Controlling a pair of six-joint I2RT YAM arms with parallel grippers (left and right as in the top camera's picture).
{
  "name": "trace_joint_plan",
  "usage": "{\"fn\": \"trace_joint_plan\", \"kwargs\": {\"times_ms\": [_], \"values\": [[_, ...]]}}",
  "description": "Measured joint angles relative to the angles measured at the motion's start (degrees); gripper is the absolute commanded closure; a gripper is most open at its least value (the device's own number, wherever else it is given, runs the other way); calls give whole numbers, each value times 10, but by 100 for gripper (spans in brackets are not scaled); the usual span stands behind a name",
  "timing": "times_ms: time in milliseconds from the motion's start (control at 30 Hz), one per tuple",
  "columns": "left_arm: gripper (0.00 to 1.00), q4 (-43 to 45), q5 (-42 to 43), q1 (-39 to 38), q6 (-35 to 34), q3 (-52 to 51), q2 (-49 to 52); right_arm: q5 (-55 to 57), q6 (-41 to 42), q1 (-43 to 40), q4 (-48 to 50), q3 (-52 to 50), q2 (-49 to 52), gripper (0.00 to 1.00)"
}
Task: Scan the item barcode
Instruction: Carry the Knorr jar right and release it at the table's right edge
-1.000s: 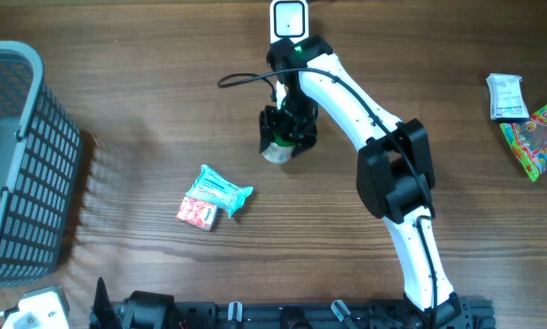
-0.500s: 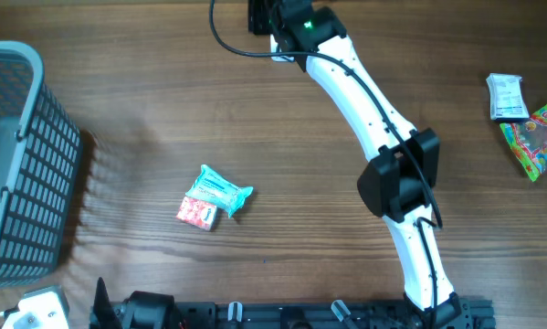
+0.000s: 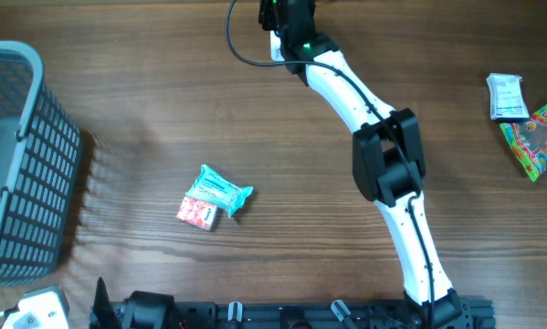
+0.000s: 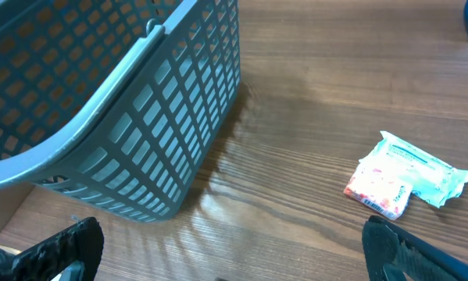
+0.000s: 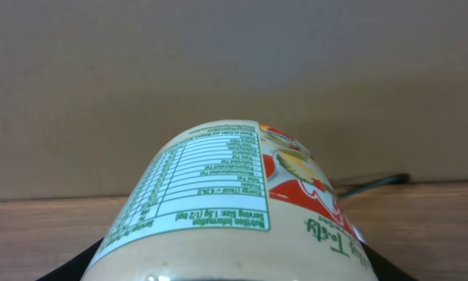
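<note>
The robot's right gripper will set the cream jar down on the bare wood (image 3: 487, 153) next to the colourful candy bag, close to the white packet. The jar is now at the table's far edge.
The item is a cream-coloured jar (image 5: 234, 211) with a white nutrition label and a red-and-yellow picture. It fills the right wrist view, lying on its side between the dark fingers (image 5: 69, 269) of my right gripper (image 5: 234, 265), which is shut on it. In the overhead view that gripper (image 3: 287, 11) is at the far edge of the table with a black cable (image 3: 241, 50) looping beside it, and the jar is hidden under the wrist. No barcode shows on the jar's visible side. My left gripper (image 4: 234, 257) hangs open and empty above the wood, near the basket.
A grey plastic basket (image 3: 17, 155) (image 4: 101, 94) stands at the left. A teal packet and a red one (image 3: 214, 196) (image 4: 405, 176) lie together mid-table. A white packet (image 3: 506, 96) and a colourful candy bag (image 3: 538, 137) lie at the far right.
My right arm swung from mid-table to the far edge, carrying the jar. The white device seen there earlier is now covered by the wrist. The left arm has not moved.
</note>
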Motion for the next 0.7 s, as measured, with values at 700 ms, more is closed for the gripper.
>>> {"fn": "trace_joint_plan", "kwargs": {"times_ms": [700], "values": [[0, 0, 1, 0, 0, 0, 0, -31, 59, -108, -599, 2, -260, 35]]}}
